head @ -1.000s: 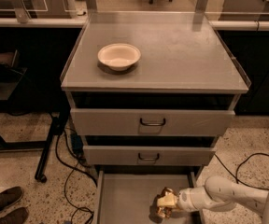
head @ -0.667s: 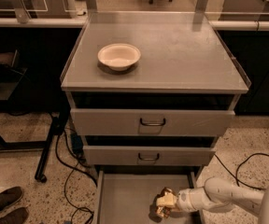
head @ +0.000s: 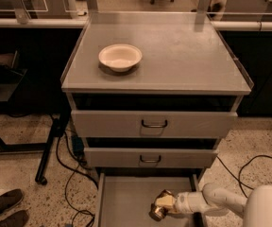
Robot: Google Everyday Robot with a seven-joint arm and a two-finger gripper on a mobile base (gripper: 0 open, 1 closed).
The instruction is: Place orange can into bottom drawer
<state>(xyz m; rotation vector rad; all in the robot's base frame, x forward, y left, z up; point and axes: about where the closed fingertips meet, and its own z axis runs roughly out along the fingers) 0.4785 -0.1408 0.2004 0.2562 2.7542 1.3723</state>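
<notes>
Next, I release the orange can, now tilted low over the drawer floor, from my gripper on the bottom drawer's inside (head: 157,215), well out from the grey cabinet.
The bottom drawer (head: 122,200) is pulled out at the foot of the grey cabinet, a shallow grey tray. My gripper (head: 162,205) reaches in from the lower right on a white arm and is over the drawer's right side. It is shut on the orange can (head: 157,213), which hangs tilted, its end low over the drawer floor. I cannot tell whether the can touches the floor.
A cream bowl (head: 120,56) sits on the cabinet top (head: 183,56). Two upper drawers (head: 154,124) with dark handles are closed. Cables (head: 70,174) lie on the floor at the left, shoes (head: 4,207) at the lower left.
The gripper and can have moved down; they are still over the drawer's right side.
</notes>
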